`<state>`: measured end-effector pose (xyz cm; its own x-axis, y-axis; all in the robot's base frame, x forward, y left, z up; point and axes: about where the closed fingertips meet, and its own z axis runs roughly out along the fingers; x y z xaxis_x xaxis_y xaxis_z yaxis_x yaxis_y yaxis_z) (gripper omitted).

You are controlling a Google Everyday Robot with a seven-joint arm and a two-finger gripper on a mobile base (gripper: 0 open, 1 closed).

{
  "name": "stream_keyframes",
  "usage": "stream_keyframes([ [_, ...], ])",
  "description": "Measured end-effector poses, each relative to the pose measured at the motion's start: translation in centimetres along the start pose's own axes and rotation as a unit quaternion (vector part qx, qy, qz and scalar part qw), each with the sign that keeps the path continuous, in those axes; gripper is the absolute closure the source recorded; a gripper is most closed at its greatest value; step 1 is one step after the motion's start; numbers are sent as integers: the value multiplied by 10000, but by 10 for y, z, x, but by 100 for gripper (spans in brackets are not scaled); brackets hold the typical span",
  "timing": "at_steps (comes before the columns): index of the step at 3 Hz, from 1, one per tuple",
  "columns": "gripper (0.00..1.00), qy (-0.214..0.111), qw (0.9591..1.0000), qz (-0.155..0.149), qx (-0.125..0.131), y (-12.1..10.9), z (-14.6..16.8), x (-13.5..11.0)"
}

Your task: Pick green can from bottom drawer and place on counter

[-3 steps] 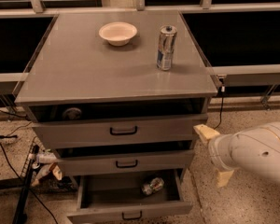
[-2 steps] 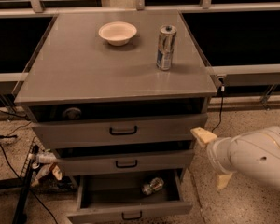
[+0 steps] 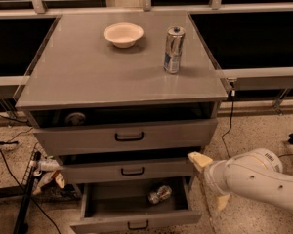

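Note:
Next, I reach my gripper into the open bottom drawer and close it on the green can's end (image 3: 166,191), the one nearer to my gripper.
The green can (image 3: 159,194) lies on its side in the open bottom drawer (image 3: 136,219), right of the drawer's middle. The counter (image 3: 88,77) is the grey top of the cabinet. My gripper (image 3: 210,180) hangs to the right of the cabinet, level with the middle and bottom drawers. It is open and empty. One pale fingertip (image 3: 198,159) is close to the cabinet's right edge and the other (image 3: 222,202) is lower, beside the bottom drawer. The gripper is to the right of the can and slightly above it, not touching it.
A white bowl (image 3: 123,34) stands on the counter's far half, and a tall slim silver-and-blue can (image 3: 174,49) stands nearer, toward the right edge. The top drawer (image 3: 127,136) is slightly open with a round object (image 3: 75,118) inside. Cables and clutter (image 3: 44,172) lie left of the cabinet.
My gripper has moved left and down, closer to the cabinet's right side and the open bottom drawer. The cans and the bowl have not moved.

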<state>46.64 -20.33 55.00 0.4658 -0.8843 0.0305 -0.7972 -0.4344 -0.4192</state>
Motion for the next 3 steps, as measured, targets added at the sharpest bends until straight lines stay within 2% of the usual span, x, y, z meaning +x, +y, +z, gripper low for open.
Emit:
stream_keyframes([
  [1, 0, -443, 9988, 143, -167, 24, 69, -1],
  [2, 0, -789, 9960, 318, -287, 42, 118, 3],
  [3, 0, -857, 9953, 314, -315, 45, 128, 0],
])
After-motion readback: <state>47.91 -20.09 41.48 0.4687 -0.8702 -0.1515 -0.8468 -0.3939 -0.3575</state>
